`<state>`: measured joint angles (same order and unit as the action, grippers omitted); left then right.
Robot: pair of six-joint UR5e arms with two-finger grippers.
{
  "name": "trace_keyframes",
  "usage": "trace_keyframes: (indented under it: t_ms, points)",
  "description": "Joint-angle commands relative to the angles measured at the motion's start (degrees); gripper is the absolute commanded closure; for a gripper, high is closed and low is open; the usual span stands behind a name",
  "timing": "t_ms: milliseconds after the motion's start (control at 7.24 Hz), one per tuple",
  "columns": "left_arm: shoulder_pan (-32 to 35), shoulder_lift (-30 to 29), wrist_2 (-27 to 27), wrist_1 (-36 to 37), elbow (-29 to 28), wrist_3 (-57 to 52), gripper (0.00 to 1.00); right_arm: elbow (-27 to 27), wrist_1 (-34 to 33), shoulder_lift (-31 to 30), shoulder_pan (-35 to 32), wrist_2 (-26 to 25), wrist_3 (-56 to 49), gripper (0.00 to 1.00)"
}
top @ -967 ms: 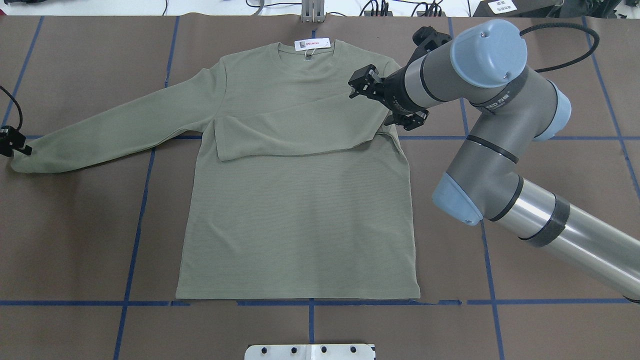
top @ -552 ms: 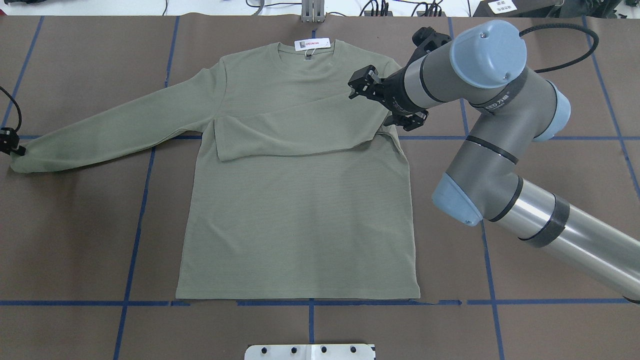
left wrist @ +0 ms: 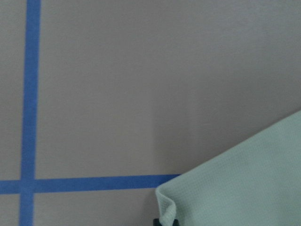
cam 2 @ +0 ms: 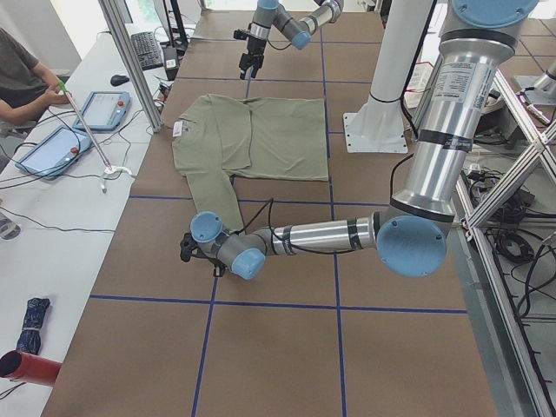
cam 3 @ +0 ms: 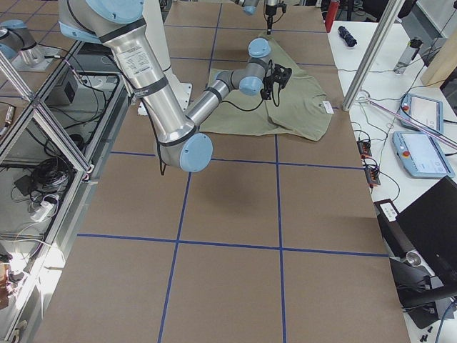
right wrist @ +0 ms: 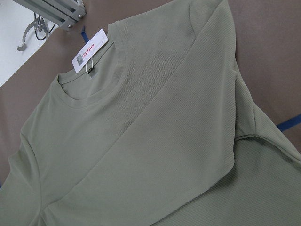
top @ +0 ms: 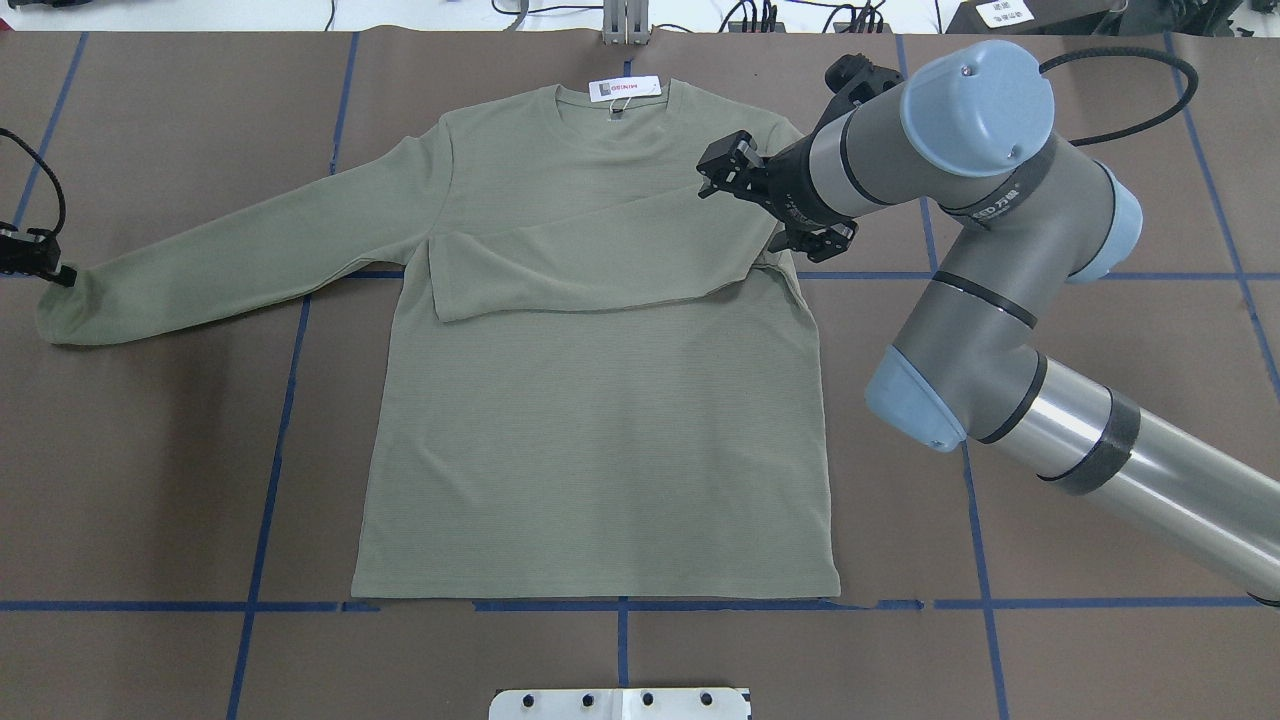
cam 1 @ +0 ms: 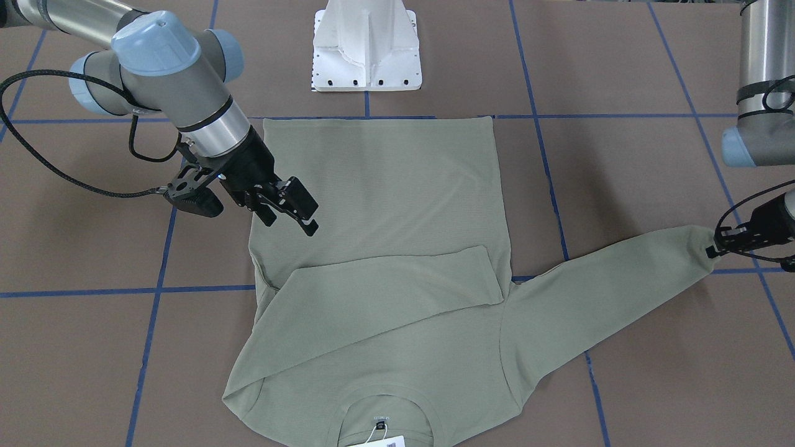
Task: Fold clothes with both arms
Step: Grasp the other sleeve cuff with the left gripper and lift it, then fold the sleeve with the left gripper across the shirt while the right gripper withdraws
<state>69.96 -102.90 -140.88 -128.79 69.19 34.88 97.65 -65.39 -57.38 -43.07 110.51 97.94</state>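
Next, my left gripper releases the cuff of the sleeve on the shirt's opposite side edge, at the folded sleeve's armpit [cam 1: 279,269].
The sage-green shirt [top: 600,450] lies flat, face up, collar at the far side with its white hang tag [top: 624,88]. One sleeve [top: 590,260] is folded across the chest. The other sleeve [top: 230,260] stretches out to the overhead view's left. My left gripper [top: 50,272] is shut on that sleeve's cuff [left wrist: 164,212], which bunches at the bottom of the left wrist view. My right gripper [top: 722,165] hovers open over the shirt's shoulder by the folded sleeve, holding nothing. In the front-facing view the right gripper [cam 1: 298,214] is on the left and the left gripper [cam 1: 714,249] at the right edge.
Brown table cover with a grid of blue tape lines [top: 270,450]. The white pedestal base [cam 1: 366,43] stands at the near edge by the shirt's hem. A black cable [cam 1: 62,174] loops off the right arm. A person sits at a side table with tablets [cam 2: 52,148].
The left gripper has shifted toward the far side and a little inward, dragging the cuff with it, so the sleeve end sits nearer the shirt. The right arm has held still.
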Motion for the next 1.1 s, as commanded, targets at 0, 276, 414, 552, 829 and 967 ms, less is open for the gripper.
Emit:
trace_keyframes:
  t_ms: [0, 276, 414, 552, 829, 967]
  points:
    - [-0.2, -1.3, -4.8, 1.5, 12.3, 12.4, 1.00, 2.2, 0.2, -3.4, -1.2, 0.8, -0.2, 0.00]
    - [-5.9, -11.5, -6.0, 1.7, 18.2, 34.4, 1.00, 4.7, 0.2, -9.1, -5.4, 4.3, -7.5, 0.00]
    - [-10.9, -17.6, -3.7, 1.7, 18.3, 43.4, 1.00, 5.6, 0.3, -12.3, -8.2, 6.3, -11.1, 0.00]
    - [-16.0, -23.3, 3.5, 1.6, 18.2, 50.9, 1.00, 7.9, 0.4, -16.7, -10.3, 6.4, -14.8, 0.00]
    - [-26.6, -36.6, 20.8, 1.4, 10.4, 56.7, 1.00, 9.3, 1.0, -22.9, -14.5, 6.6, -24.6, 0.00]
    - [-31.1, -46.6, 27.0, 1.3, -0.7, 58.5, 1.00, 9.5, 1.0, -24.3, -15.5, 6.6, -25.6, 0.00]
